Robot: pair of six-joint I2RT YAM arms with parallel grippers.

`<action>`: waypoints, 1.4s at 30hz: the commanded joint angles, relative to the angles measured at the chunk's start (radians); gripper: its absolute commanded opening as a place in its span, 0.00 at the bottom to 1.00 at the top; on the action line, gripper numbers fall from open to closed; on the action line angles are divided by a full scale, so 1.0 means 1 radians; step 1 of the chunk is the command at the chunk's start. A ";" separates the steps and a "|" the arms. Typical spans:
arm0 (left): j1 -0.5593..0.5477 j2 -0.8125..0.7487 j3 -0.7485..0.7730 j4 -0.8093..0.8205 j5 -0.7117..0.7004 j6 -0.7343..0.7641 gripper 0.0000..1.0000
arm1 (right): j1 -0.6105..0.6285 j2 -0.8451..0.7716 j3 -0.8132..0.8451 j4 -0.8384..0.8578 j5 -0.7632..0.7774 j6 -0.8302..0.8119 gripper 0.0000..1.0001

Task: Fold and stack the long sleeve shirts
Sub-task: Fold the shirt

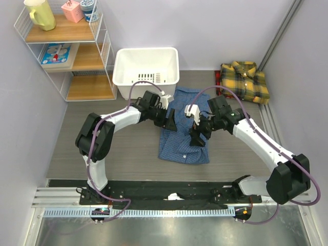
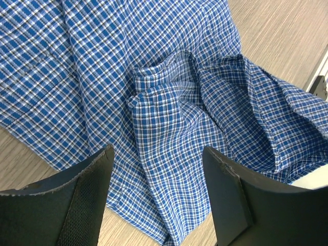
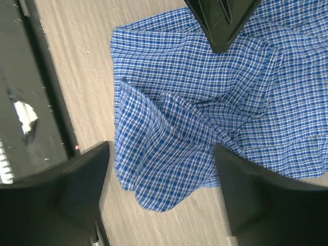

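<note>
Next, my right gripper takes the shirt's side edge (image 1: 206, 145) and pulls it tight away from my left gripper before folding, because the middle of the blue shirt is bunched up.
The blue fine-check shirt (image 1: 183, 143) lies rumpled and partly folded in the middle of the table. My left gripper (image 1: 169, 123) hovers over its left edge, jaws open and empty; in the left wrist view the shirt (image 2: 169, 113) lies bunched below the gripper (image 2: 156, 200). My right gripper (image 1: 198, 137) hovers over the shirt's right side, open and empty; in the right wrist view a rounded fold of the shirt (image 3: 169, 154) sits between the fingers of the gripper (image 3: 161, 189). The yellow-and-dark plaid shirt (image 1: 245, 81) lies folded at the back right.
A white basket (image 1: 146, 72) stands just behind the blue shirt. A wire shelf unit (image 1: 66, 51) with small items fills the back left corner. A black rail (image 1: 169, 197) runs along the near edge and shows in the right wrist view (image 3: 31, 102).
</note>
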 commanded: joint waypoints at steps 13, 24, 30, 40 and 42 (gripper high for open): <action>0.001 0.014 0.019 0.078 0.010 -0.021 0.64 | -0.183 0.157 0.057 0.166 0.024 0.098 0.01; 0.000 0.088 0.064 0.084 -0.025 -0.043 0.55 | -0.319 0.189 0.005 0.204 -0.107 0.363 0.70; 0.000 0.068 0.044 0.112 0.028 -0.059 0.57 | -0.402 0.157 -0.021 0.152 -0.144 0.561 1.00; -0.003 0.080 0.038 0.121 0.031 -0.067 0.62 | -0.373 0.146 -0.159 0.298 -0.222 0.753 1.00; -0.005 0.082 0.038 0.124 0.041 -0.064 0.56 | -0.341 0.158 -0.176 0.344 -0.222 0.759 0.99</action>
